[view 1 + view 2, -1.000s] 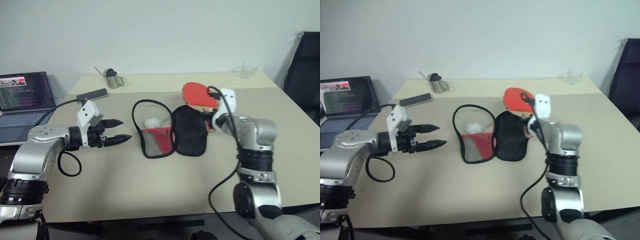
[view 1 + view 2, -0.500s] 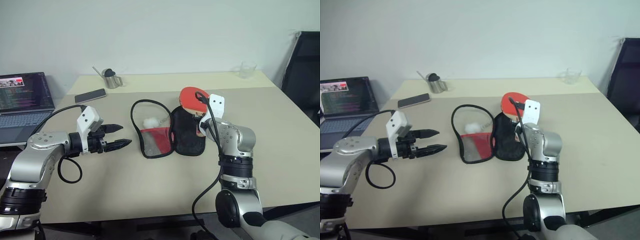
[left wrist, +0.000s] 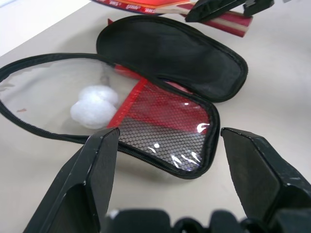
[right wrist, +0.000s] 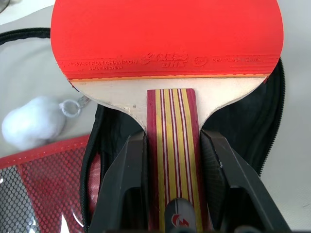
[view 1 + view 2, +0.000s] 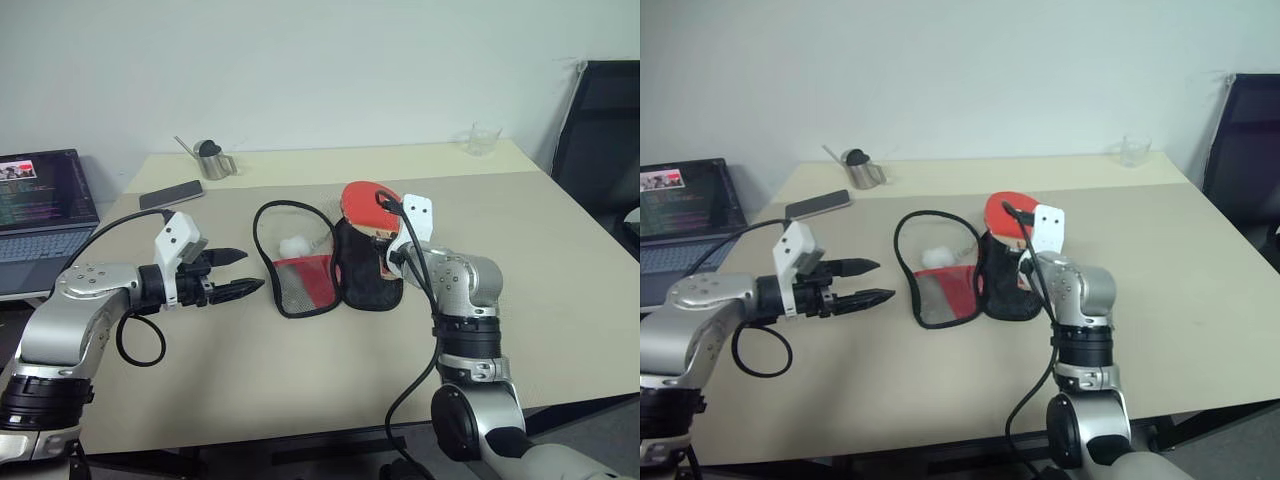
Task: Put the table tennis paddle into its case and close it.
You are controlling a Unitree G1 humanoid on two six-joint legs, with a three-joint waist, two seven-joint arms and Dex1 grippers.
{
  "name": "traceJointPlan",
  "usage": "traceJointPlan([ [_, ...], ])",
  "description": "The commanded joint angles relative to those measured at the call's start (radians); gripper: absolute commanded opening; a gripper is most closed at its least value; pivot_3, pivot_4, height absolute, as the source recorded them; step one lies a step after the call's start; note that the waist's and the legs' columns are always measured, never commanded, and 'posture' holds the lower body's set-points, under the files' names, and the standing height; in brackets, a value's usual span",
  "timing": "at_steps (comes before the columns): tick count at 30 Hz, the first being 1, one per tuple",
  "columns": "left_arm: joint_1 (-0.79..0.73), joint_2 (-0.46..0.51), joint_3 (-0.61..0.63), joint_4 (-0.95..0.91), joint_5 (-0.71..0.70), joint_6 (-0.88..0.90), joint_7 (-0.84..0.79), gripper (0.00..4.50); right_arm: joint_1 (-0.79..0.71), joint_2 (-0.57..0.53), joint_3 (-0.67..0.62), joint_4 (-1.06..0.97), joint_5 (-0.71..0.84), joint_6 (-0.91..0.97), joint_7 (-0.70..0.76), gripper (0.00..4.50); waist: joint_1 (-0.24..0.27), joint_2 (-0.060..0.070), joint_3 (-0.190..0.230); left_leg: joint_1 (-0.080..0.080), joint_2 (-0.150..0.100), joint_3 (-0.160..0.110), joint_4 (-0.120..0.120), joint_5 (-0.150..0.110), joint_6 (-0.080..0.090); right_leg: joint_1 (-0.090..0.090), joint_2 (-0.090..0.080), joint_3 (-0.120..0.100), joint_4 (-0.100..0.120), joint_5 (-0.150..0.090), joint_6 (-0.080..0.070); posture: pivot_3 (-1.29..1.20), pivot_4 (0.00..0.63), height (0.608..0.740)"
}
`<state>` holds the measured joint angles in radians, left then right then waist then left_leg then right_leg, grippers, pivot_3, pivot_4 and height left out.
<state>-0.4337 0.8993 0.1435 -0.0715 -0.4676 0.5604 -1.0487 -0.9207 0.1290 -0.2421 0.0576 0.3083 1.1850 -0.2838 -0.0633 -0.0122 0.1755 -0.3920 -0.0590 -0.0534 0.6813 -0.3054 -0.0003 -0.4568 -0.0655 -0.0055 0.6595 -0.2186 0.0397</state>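
Note:
My right gripper is going to the open case with the table tennis paddle. It will put the paddle down inside the black half of the open case (image 5: 370, 250) (image 4: 200, 127).
The case (image 5: 295, 272) lies unzipped and spread flat on the table, with a mesh and red half on the left and a black half (image 5: 366, 268) on the right. A white pom-pom (image 5: 293, 245) rests on the left half. The table tennis paddle (image 4: 165, 34) is red-faced with a striped wooden handle (image 4: 175, 160). My right gripper (image 4: 172, 145) is shut on that handle and holds the paddle (image 5: 360, 197) over the black half's far end. Left of the case, my left gripper (image 5: 237, 272) hovers open above the table, pointing at the mesh half (image 3: 160, 126).
A laptop (image 5: 40, 205) sits at the far left. A phone (image 5: 170, 193) and a metal cup (image 5: 213, 160) lie behind my left arm. A clear glass (image 5: 483, 138) stands at the back right and a black chair (image 5: 600, 130) is beyond the table's right edge.
My right gripper has carried the paddle to the left and slightly down, over the black half of the case. The left gripper has stayed in place. The camera view has shifted.

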Motion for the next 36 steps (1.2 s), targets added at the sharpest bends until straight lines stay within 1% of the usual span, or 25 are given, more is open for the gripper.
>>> traceJointPlan([
  [1,-0.001,0.006,0.027,-0.039,-0.014,0.002,0.008,3.64,0.045,0.134,0.024,0.000,0.027,-0.051,0.004,1.10,0.000,0.000,0.000,0.000,0.000,0.000,0.000,0.000,0.000,0.000,0.000,0.000,0.000,0.000,0.000,0.00,0.150,0.740],
  [11,0.005,0.015,0.029,-0.059,-0.022,0.022,0.013,3.64,0.057,0.136,0.068,0.159,0.038,-0.155,0.007,1.10,0.000,0.000,0.000,0.002,0.000,0.000,0.000,0.001,-0.001,0.000,0.000,0.001,0.000,0.000,0.000,0.00,0.150,0.740],
  [17,0.017,0.020,0.041,-0.079,-0.028,0.038,0.017,3.64,0.059,0.121,0.075,0.201,0.037,-0.187,-0.018,1.10,0.000,0.000,0.000,0.002,0.000,0.001,0.000,0.001,-0.001,0.000,0.000,0.002,0.001,0.000,0.000,0.00,0.150,0.740],
  [21,0.023,0.024,0.045,-0.085,-0.030,0.043,0.021,3.64,0.062,0.118,0.080,0.200,0.037,-0.195,-0.030,1.10,0.000,0.000,0.000,0.002,0.000,0.000,0.000,0.001,-0.001,0.000,0.000,0.005,0.001,0.000,0.000,0.00,0.150,0.740],
  [28,0.029,0.028,0.051,-0.088,-0.031,0.044,0.024,3.64,0.080,0.100,0.109,0.125,0.027,-0.183,-0.060,1.10,0.000,0.000,0.000,0.002,0.000,0.000,0.000,0.001,-0.001,0.000,0.000,0.006,0.001,0.000,0.000,0.00,0.150,0.740],
  [36,0.019,0.021,0.041,-0.086,-0.029,0.042,0.027,3.64,0.125,0.100,0.138,0.099,0.021,-0.182,-0.082,1.10,0.000,-0.001,0.000,0.003,0.000,0.001,0.000,0.001,-0.001,0.000,0.000,0.007,0.002,0.000,0.000,0.00,0.150,0.740],
])
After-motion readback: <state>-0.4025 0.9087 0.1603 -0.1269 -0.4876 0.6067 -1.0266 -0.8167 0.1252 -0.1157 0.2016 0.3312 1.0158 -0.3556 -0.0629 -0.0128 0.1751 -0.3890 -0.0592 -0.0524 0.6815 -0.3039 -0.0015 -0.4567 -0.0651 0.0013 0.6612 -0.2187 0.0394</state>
